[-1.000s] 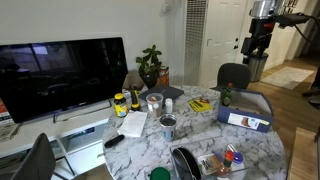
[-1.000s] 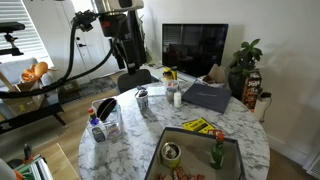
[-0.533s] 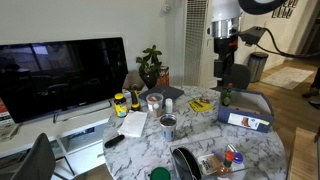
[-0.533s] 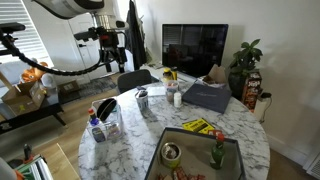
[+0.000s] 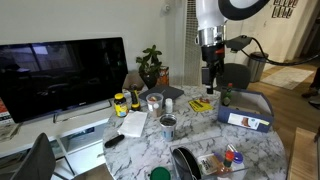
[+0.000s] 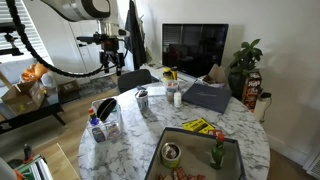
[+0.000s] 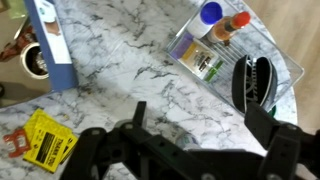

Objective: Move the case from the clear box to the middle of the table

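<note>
My gripper is going to close next on the end of the black oval case (image 5: 178,152) (image 7: 252,103) that is farthest from the blue-capped bottle.
The black oval case (image 7: 257,80) lies in the clear box (image 7: 224,52) at the table's edge, beside a blue-capped bottle and an orange one. In both exterior views the case (image 5: 185,163) (image 6: 106,108) sits at one end of the clear box (image 5: 222,163) (image 6: 108,127). My gripper (image 7: 200,125) is open and empty. It hangs high over the white marble table (image 7: 120,50), well away from the case. It shows in both exterior views (image 5: 210,72) (image 6: 112,62).
A grey-blue tray with a white label (image 5: 245,110) (image 7: 52,40) stands near the table's edge. A yellow packet (image 7: 43,140), an open can (image 5: 168,125), jars (image 5: 120,103) and a grey folder (image 6: 205,97) lie on the table. A TV (image 5: 60,75) stands beyond it.
The arm has swung in from beside the table to above its far side and come lower. The gripper stays open and empty. The case has not moved.
</note>
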`<state>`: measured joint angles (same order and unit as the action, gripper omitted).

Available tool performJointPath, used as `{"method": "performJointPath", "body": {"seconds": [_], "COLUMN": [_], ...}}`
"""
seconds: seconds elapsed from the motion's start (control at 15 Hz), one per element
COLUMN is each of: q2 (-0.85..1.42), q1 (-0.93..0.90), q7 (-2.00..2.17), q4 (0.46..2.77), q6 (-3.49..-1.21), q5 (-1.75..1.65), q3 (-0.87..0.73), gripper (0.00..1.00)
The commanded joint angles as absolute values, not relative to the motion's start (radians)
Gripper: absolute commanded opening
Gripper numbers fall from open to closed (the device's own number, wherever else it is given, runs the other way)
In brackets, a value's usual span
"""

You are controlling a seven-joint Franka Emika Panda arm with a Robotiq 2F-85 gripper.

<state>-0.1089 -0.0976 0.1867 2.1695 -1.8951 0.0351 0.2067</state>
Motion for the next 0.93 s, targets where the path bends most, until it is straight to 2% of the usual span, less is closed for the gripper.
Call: {"method": "performJointPath", "body": {"seconds": [0.0, 0.33, 0.47, 0.87], "q2": [0.028, 0.262, 0.325, 0.279], "q1": [-0.117, -0.116, -0.108, -0.11], "q7": [0.167, 0.025, -0.036, -0.018], "q4": [2.187, 2.214, 2.21, 2.233], "q6": [-1.995, -2.293, -2.315, -2.322], "q5": [0.207, 0.509, 0.564, 0.532], "q3": [0.177, 0.201, 0.219, 0.212], "gripper": [1.0, 1.0, 1.0, 1.0]}}
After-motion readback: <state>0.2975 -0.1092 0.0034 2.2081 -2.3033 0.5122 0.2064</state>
